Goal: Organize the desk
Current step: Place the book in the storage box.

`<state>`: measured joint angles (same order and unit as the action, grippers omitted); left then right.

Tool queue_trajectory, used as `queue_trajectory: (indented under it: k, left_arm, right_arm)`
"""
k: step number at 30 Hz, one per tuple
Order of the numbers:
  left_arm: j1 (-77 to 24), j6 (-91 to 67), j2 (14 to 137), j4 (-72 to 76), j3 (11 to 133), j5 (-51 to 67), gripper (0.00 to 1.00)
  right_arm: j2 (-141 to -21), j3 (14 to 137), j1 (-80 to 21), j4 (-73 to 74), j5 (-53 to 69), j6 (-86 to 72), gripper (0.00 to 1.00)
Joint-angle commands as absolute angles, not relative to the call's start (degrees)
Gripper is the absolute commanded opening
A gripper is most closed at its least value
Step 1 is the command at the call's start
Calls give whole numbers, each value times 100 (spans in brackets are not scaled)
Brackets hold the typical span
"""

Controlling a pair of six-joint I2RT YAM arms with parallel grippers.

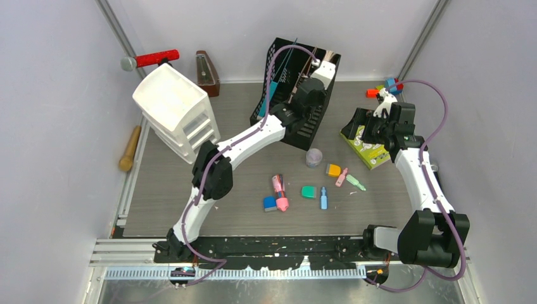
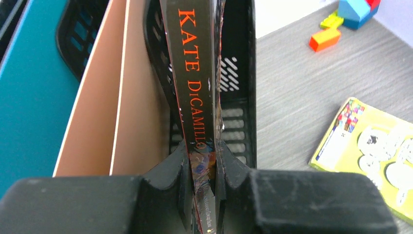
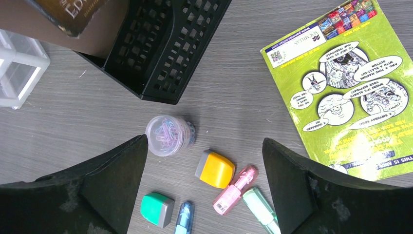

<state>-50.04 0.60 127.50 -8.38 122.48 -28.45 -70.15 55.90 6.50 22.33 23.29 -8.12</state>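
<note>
The robot's left gripper should release the dark book in the black organizer's slot (image 1: pixel 311 116) (image 2: pixel 228 127) closest to the lime-green booklet.
The grey wood-grain desk (image 1: pixel 164 190) holds a black mesh file organizer (image 1: pixel 294 88) at the back. My left gripper (image 2: pixel 207 170) is shut on the spine of a dark book (image 2: pixel 195 73) lettered "Kate DiCamillo", which is held above the organizer's right slot (image 2: pixel 238 97). My right gripper (image 3: pixel 204 141) hangs open above the desk with nothing between its fingers. Below it lie a jar of paper clips (image 3: pixel 168 135), an orange eraser (image 3: pixel 215 169), a pink highlighter (image 3: pixel 235 190) and a pale green one (image 3: pixel 260 204). A lime-green booklet (image 3: pixel 350 83) lies flat to the right of them.
A white drawer unit (image 1: pixel 177 111) stands back left, with a metronome (image 1: pixel 207 73) and a red-handled microphone (image 1: pixel 152 60) behind it. Toy blocks (image 1: pixel 383 88) sit back right. A teal folder (image 2: pixel 29 97) and a tan one (image 2: pixel 107 107) fill the organizer's other slots. A pink marker (image 1: pixel 278 193) lies mid-desk.
</note>
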Motion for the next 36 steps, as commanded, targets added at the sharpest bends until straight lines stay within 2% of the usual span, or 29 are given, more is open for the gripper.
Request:
queue_trajectory:
  k: [1,6,15,29,36]
  left_arm:
    - [-4800,-227,12734,294,12318,-2567,0]
    - [-4651,-577,12873,197,12270,-2100,0]
    - [-4649,-589,13052,308,11926,-1952,0]
    - [-4641,-126,13173,799,11465,-2025,0]
    - [-4652,-216,13026,317,11579,-2445,0]
  right_arm:
    - [-7029,5739,667,2124,2395,-743,94]
    - [-7067,5739,668,2127,2396,-726,94]
    - [-7137,5766,668,2166,2384,-678,94]
    - [-7190,5794,668,2214,2415,-612,94]
    - [-7327,5859,668,2311,2467,-560,94]
